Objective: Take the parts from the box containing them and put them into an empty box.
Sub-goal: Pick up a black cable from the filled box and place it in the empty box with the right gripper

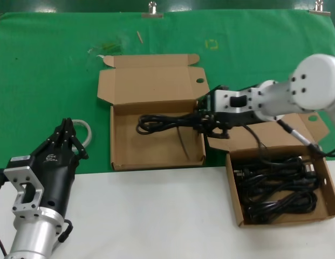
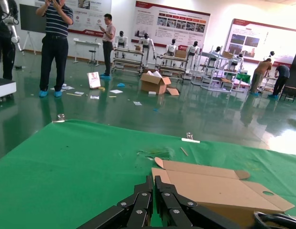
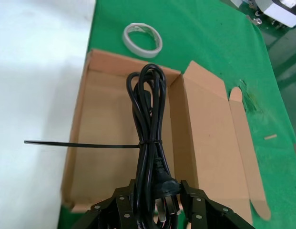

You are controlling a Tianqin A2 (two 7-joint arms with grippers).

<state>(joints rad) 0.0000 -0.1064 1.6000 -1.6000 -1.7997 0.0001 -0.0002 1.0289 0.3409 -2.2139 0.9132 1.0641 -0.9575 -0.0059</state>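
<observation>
I will use my right gripper to lay the black power cord down lengthwise across the middle of the empty box's bottom (image 1: pixel 165 135) (image 3: pixel 129 149).
My right gripper (image 1: pixel 202 121) reaches over the far right corner of the empty box (image 1: pixel 135 154) in the middle of the green cloth. It is shut on a black power cord (image 1: pixel 162 123) at the plug end. In the right wrist view the looped cord (image 3: pixel 148 119) hangs above the box floor (image 3: pixel 102 143), with its plug (image 3: pixel 165 183) between my fingers; a thin black tie (image 3: pixel 76 144) sticks out sideways. The box containing the parts (image 1: pixel 236 189) lies at the right with several black cords (image 1: pixel 278 186) inside. My left gripper (image 1: pixel 67 132) is parked at the near left, shut and holding nothing.
A white tape roll (image 1: pixel 87 131) lies on the cloth just past my left gripper. The middle box's lid (image 1: pixel 151 83) lies flat towards the far side. Metal clips (image 1: pixel 152 9) pin the cloth's far edge. Bare white table (image 1: pixel 156 216) runs along the front.
</observation>
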